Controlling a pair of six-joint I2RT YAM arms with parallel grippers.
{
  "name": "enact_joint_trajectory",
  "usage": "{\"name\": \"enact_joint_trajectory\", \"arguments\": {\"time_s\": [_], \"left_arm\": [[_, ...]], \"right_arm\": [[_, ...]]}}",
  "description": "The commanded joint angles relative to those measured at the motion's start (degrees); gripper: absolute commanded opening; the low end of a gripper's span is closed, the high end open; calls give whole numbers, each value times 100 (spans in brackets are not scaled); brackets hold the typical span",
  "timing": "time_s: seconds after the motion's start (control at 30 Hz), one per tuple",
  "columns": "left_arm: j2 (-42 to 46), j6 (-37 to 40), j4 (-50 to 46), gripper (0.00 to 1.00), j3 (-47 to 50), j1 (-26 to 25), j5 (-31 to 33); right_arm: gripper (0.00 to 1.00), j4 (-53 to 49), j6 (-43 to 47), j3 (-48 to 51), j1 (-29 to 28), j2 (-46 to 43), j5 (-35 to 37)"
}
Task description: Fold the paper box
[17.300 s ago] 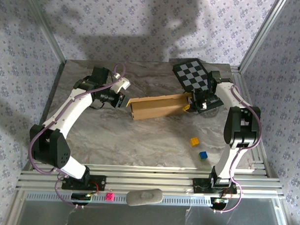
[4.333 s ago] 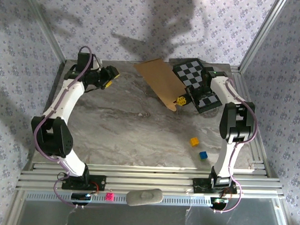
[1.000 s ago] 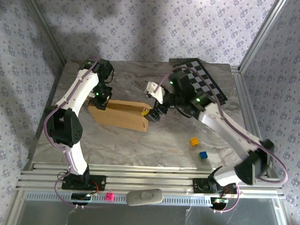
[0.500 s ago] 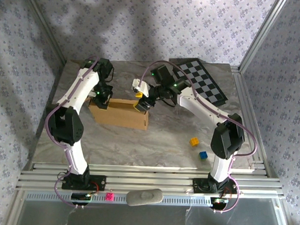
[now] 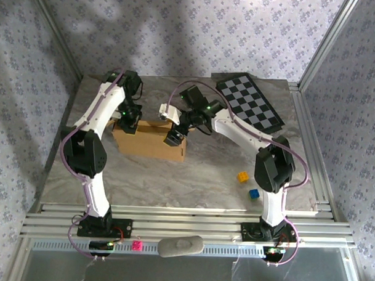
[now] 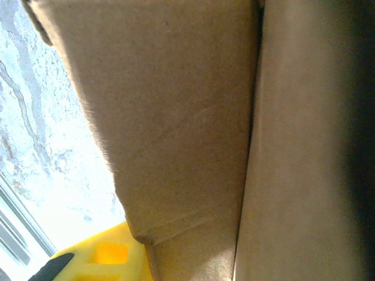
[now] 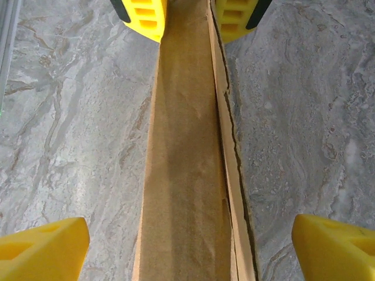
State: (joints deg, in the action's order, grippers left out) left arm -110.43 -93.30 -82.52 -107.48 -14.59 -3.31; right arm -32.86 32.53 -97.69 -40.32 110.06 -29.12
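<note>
My left gripper is squeezing the long sides of the paper box from above. It should open, back clear and pinch the corner at the box's end [image 5: 116, 128] from beyond it.
The paper box [image 5: 147, 143] is a brown cardboard box standing on edge on the marble table, left of centre. My left gripper [image 5: 128, 123] is at its left end. In the right wrist view its yellow fingers [image 7: 143, 14] press both sides of the box's far end. My right gripper [image 5: 173, 136] is over the box's right end. It is open, its yellow fingers [image 7: 41, 249] spread wide on either side of the box's narrow top edge [image 7: 187, 164] without touching it. Brown cardboard [image 6: 176, 117] and one yellow finger [image 6: 99, 260] take up the left wrist view.
A black-and-white checkered board [image 5: 250, 106] lies at the back right. A yellow cube [image 5: 242, 177] and a blue cube [image 5: 254, 194] sit on the table in front of the right arm. Patterned walls and aluminium posts enclose the table.
Over the last second my right gripper swung left from beside the box's right end, then dropped over that end. The left gripper and the box stayed almost still.
</note>
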Motion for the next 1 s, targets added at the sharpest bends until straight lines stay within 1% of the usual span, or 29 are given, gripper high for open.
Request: {"name": "enact_joint_trajectory", "arguments": {"time_s": [0.0, 0.17, 0.27, 0.4, 0.5, 0.67, 0.77, 0.97], "left_arm": [[-457, 135, 552, 22, 157, 70, -316], [-444, 332, 701, 24, 141, 69, -390], [-393, 487, 871, 28, 184, 79, -431], [-298, 649, 1053, 33, 234, 87, -477], [-210, 730, 1243, 36, 377, 105, -560], [-130, 803, 1451, 39, 600, 149, -725], [-102, 861, 1571, 41, 675, 181, -808], [27, 965, 1685, 48, 642, 202, -829]], "right_arm": [[89, -124, -11, -181, -102, 130, 48], [82, -98, -23, -160, -161, 246, 222], [79, -97, -32, -161, -200, 315, 285], [68, -79, -64, -220, -235, 423, 441], [68, -54, -52, -248, -244, 481, 613], [64, -14, -42, -201, -254, 517, 894], [61, -35, -27, -125, -246, 492, 933], [60, -105, -36, -31, -241, 437, 952]]}}
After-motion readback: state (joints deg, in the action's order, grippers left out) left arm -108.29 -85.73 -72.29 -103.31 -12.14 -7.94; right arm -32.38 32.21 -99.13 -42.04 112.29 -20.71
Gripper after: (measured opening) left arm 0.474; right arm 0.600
